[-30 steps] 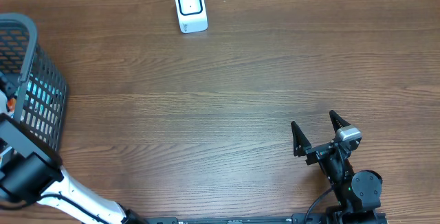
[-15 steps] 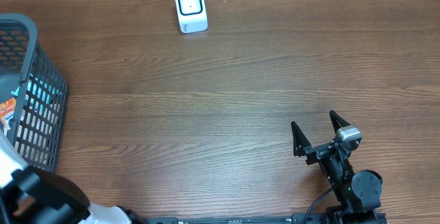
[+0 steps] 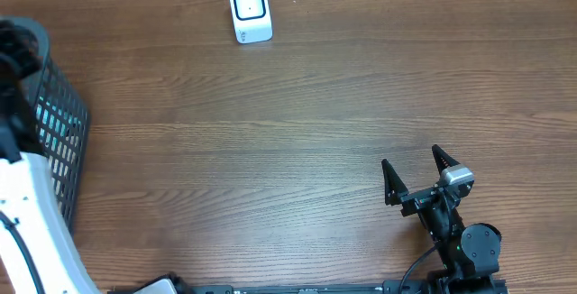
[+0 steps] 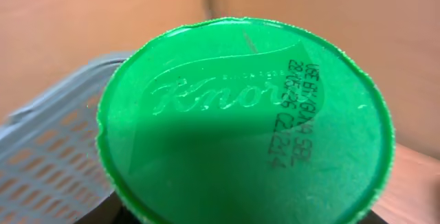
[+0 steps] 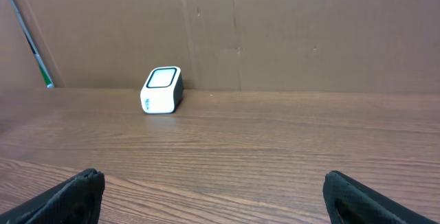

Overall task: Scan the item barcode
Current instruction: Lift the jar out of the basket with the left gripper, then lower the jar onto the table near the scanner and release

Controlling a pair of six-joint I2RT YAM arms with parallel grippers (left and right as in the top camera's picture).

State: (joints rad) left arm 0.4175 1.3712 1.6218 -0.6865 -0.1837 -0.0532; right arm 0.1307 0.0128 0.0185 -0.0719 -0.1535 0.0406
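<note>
The robot's left gripper will release the item on the bare wood table straight (image 3: pixel 258 121) in front of the white scanner.
The item is a container with a round green Knorr lid (image 4: pixel 244 121) that carries a printed date code. It fills the left wrist view, and no barcode shows on it. My left gripper (image 4: pixel 234 218) is shut on it, with only dark finger edges showing at the lid's lower corners. The item hangs above the grey basket (image 4: pixel 48 162). In the overhead view the left arm (image 3: pixel 22 195) covers the basket (image 3: pixel 65 123) at the far left. The white scanner (image 3: pixel 249 10) stands at the table's far edge, also seen from the right wrist as the scanner (image 5: pixel 162 90). My right gripper (image 3: pixel 416 169) is open and empty.
A brown cardboard wall (image 5: pixel 275 31) runs behind the table's far edge. The right gripper (image 5: pixel 213 196) rests low near the front edge at the right. Bare wood table (image 3: pixel 297 123) lies between the basket and the scanner.
The left arm has risen over the basket and swung up along the left edge, now hiding most of it. The right arm and scanner have not moved.
</note>
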